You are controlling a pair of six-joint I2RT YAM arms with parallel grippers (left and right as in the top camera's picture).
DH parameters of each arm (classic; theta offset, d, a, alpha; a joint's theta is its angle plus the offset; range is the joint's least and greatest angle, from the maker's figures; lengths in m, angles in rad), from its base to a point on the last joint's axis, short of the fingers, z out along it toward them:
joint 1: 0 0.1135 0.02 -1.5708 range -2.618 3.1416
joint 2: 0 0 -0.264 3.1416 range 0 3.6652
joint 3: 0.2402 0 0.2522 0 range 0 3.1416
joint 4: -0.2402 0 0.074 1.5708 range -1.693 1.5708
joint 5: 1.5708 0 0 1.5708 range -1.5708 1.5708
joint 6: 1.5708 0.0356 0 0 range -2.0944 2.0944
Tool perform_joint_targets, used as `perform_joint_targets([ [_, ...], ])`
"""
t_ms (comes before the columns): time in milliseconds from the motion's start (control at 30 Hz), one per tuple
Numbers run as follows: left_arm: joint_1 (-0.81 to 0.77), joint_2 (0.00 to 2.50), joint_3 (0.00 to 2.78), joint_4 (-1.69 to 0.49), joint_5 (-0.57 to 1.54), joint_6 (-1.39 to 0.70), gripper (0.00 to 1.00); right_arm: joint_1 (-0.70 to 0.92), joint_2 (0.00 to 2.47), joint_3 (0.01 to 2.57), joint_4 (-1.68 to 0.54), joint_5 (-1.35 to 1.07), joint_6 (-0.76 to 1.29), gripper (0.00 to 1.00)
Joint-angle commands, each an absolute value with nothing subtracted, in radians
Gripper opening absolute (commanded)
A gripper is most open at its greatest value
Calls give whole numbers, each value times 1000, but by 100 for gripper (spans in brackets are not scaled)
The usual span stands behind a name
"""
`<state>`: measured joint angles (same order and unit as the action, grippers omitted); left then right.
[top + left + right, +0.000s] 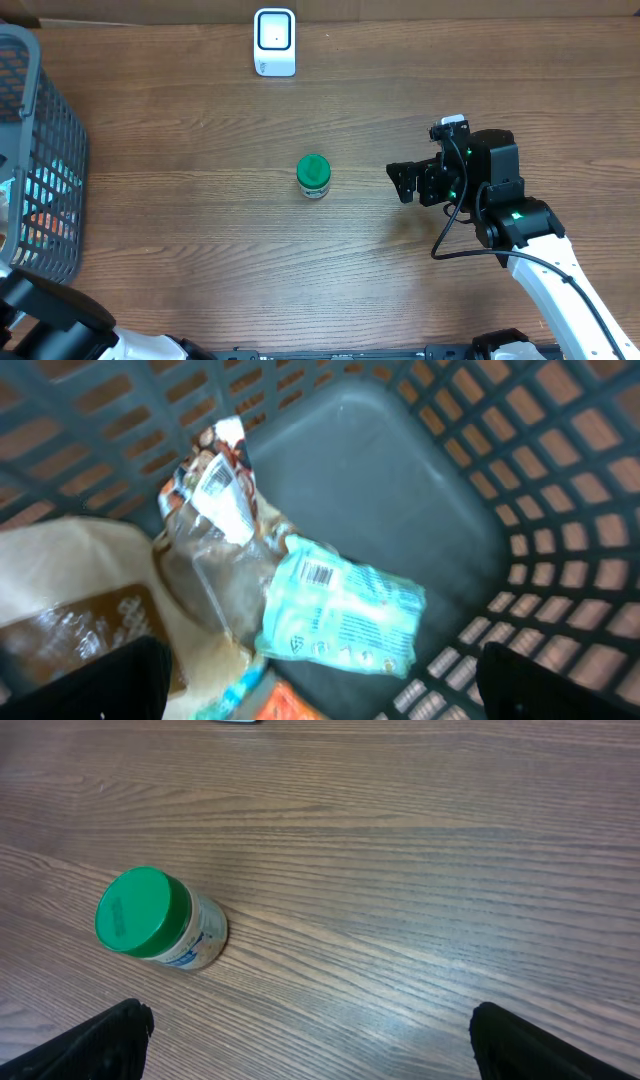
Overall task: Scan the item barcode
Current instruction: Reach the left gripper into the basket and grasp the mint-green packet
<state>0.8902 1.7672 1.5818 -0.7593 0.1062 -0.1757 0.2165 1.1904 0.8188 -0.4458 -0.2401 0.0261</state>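
The robot's left gripper should move next to the teal packet's barcode end (8, 188) (300, 600), beside the clear packet in the grey basket, and close there.
A small jar with a green lid (313, 176) stands upright mid-table. In the right wrist view the jar (160, 920) is ahead and to the left of my right gripper (315, 1045). That gripper (404, 182) is open, empty and a short way to the jar's right. The white barcode scanner (274, 42) stands at the table's far edge. My left gripper (320, 695) is open over the inside of the grey basket (400, 480). Below it lie a teal packet with a barcode (345, 610), a clear packet with a white label (215, 510) and a brown bag (70, 600).
The grey mesh basket (40, 130) takes up the left side of the table. An orange packet (290, 705) peeks out at its bottom. The left arm's base (55, 320) is at the near left corner and the right arm (540, 240) reaches in from the near right.
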Motion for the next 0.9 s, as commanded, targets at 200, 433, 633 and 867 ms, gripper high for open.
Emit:
perform_joint_targets([
  [200,888,1964,1555,-676,159,-99,99,214,1190,844,-467,-249,30,100],
  [433,888,2086,1555,-671,209,-99,99,214,1190,844,-469,-249,30,100],
  [633,877,2136,1555,-633,261,-89,85,214,1190,844,-476,-249,31,100],
  [867,849,2137,1555,-619,263,-89,37,214,1190,844,-477,-249,30,100],
])
